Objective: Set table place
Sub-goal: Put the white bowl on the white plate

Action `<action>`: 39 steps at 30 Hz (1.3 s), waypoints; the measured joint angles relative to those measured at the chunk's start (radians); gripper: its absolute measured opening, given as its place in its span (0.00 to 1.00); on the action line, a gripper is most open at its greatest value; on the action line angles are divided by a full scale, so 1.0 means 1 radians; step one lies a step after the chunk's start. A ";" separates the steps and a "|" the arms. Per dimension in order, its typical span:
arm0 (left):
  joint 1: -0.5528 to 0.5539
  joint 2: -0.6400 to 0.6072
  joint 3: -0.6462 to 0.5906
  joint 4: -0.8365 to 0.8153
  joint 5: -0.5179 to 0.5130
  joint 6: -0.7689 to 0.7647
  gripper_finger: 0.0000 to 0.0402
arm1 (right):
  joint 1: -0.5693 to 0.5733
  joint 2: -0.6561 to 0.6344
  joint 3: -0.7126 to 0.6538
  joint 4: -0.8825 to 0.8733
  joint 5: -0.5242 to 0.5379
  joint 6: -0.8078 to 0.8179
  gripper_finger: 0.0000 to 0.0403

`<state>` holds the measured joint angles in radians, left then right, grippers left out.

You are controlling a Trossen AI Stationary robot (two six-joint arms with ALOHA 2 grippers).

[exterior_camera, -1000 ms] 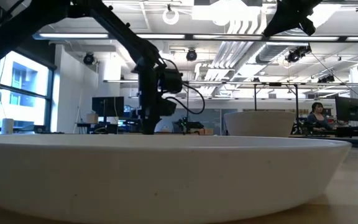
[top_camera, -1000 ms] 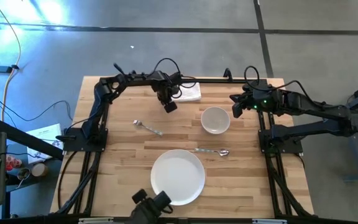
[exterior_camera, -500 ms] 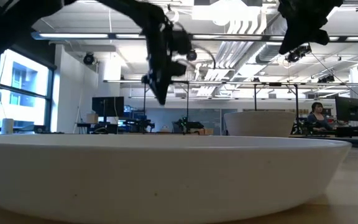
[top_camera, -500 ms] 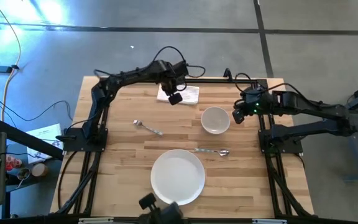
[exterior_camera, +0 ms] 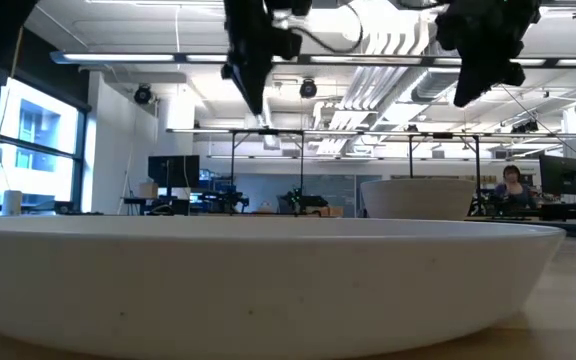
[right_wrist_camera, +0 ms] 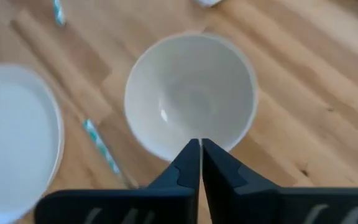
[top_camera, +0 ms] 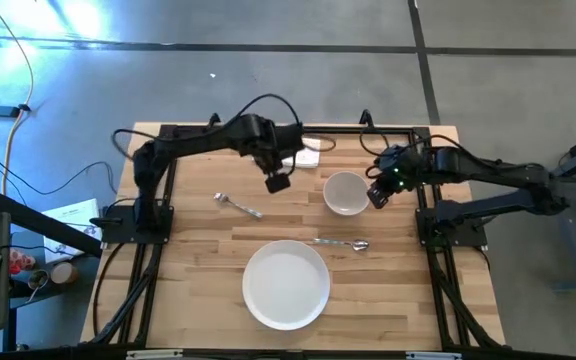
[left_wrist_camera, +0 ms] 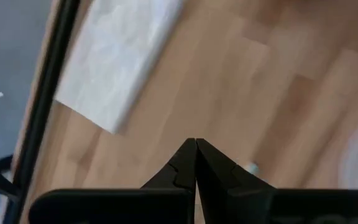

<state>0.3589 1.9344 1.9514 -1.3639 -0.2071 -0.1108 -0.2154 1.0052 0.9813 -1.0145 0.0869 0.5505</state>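
Note:
The robot's right gripper should next move to the white bowl and grab the far side of its rim [top_camera: 360, 178] [right_wrist_camera: 254, 99], facing away from the white plate.
The white plate [top_camera: 286, 285] lies near the table's [top_camera: 198, 250] near edge and fills the low view [exterior_camera: 268, 280]. The white bowl [top_camera: 347, 192] stands upright at the far right and also shows in the right wrist view [right_wrist_camera: 191, 93]. The spoon [top_camera: 343, 243] lies between bowl and plate. The fork [top_camera: 238, 205] lies at the left. My left gripper [top_camera: 278, 183] is shut and empty, high above the table between fork and bowl. My right gripper [top_camera: 378, 195] is shut and empty, above the bowl's right rim.
A white folded napkin [top_camera: 306, 152] lies at the far edge by the black rail and shows in the left wrist view [left_wrist_camera: 123, 59]. Bare wood lies left of the plate and along the near right. A person [exterior_camera: 511, 185] sits far back in the room.
My left gripper has risen well above the table, swinging first toward the far edge over the napkin, then back toward the near edge. My right gripper has moved toward the near edge and down a little, closer to the bowl's right rim. The dishes have stayed put.

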 joint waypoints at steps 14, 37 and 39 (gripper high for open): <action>-0.072 -0.157 -0.046 -0.173 -0.125 -0.160 0.11 | -0.182 0.233 0.000 -0.043 -0.062 -0.068 0.41; -0.071 -0.488 -0.469 -0.013 -0.118 -0.310 0.23 | -0.272 0.539 0.000 0.157 -0.101 -0.222 0.45; -0.071 -0.488 -0.469 -0.014 -0.117 -0.310 0.23 | -0.272 0.574 0.000 0.177 -0.113 -0.235 0.45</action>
<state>0.2878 1.4464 1.4826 -1.3775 -0.3244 -0.4206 -0.4870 1.5789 0.9817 -0.8378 -0.0266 0.3160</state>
